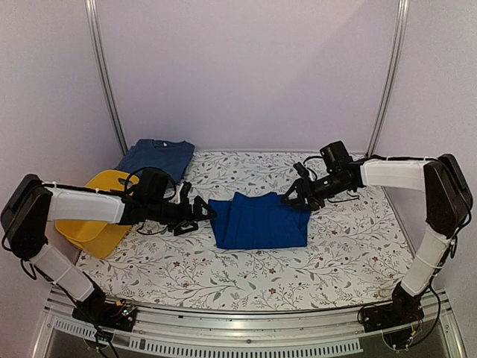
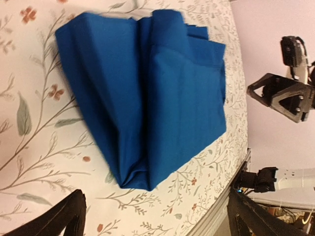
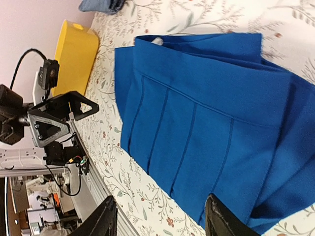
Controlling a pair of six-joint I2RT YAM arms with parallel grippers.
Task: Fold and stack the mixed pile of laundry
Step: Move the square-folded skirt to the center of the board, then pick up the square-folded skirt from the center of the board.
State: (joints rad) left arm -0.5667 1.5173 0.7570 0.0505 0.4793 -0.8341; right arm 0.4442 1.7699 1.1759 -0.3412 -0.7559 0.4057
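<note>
Next, my left gripper will grab the royal-blue garment by the middle of its side edge [image 1: 216, 222] [image 2: 93, 110] closest to the yellow plastic tub.
A royal-blue garment [image 1: 258, 221] lies folded in the middle of the table; it also shows in the left wrist view [image 2: 147, 98] and the right wrist view [image 3: 206, 123], with stitched pleat lines. A darker blue folded piece [image 1: 158, 157] lies at the back left. My left gripper [image 1: 200, 212] is open and empty just left of the royal-blue garment, a little above the table. My right gripper [image 1: 292, 196] is open and empty at the garment's back right corner. The checked collared shirt is out of view.
A yellow plastic tub [image 1: 99, 214] sits at the left under my left arm and shows in the right wrist view [image 3: 74, 46]. The floral tablecloth [image 1: 246, 280] covers the table. The metal front rail [image 1: 261, 347] runs along the near edge.
</note>
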